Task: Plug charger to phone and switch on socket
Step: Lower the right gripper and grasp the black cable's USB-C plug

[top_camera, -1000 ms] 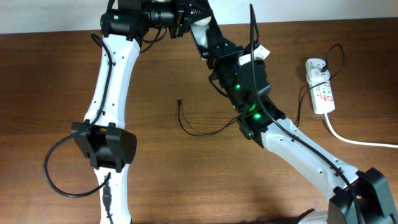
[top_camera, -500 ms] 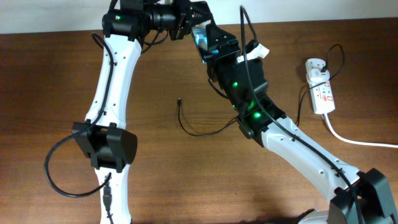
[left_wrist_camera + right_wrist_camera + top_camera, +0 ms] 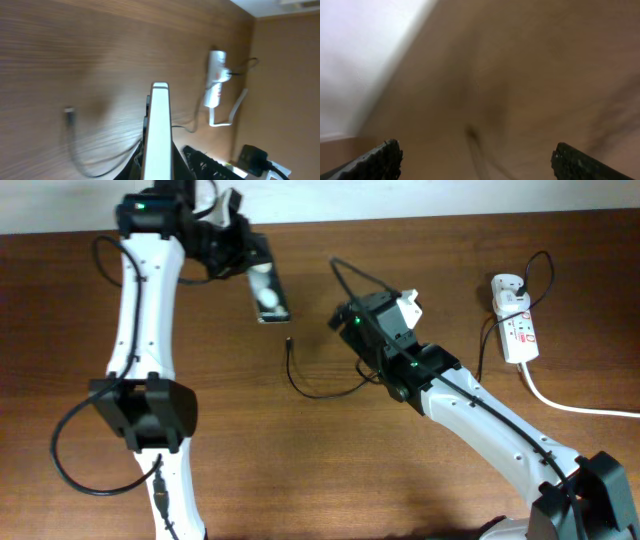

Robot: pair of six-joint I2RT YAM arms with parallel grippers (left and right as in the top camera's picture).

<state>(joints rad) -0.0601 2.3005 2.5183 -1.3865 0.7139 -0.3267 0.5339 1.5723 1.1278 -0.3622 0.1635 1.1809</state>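
Observation:
My right gripper will grip the base of the charger's plug [image 3: 289,348] [image 3: 474,142], where the thin black cable starts, because the plug's metal tip must stay free.
The phone [image 3: 269,293], black with white blobs, is held above the table at the back left, my left gripper [image 3: 254,264] shut on its upper end. The left wrist view shows the phone [image 3: 160,125] edge-on between the fingers of the left gripper [image 3: 160,167]. The charger's plug tip [image 3: 288,340] [image 3: 69,114] lies on the table below the phone. Its thin black cable [image 3: 318,393] passes under my right arm. My right gripper [image 3: 345,315] [image 3: 480,160] is open and empty above the blurred cable [image 3: 471,134]. The socket [image 3: 519,330] [image 3: 216,82] lies at the far right.
A white adapter block [image 3: 508,288] sits plugged into the strip's far end. The strip's thick white cord [image 3: 570,405] runs off to the right edge. The back wall [image 3: 450,195] borders the table's far side. My right forearm [image 3: 480,415] crosses the table's right half.
My right gripper opened, let go of the phone and drew back from it. The left arm swung left and carried the phone from the back centre to the back left.

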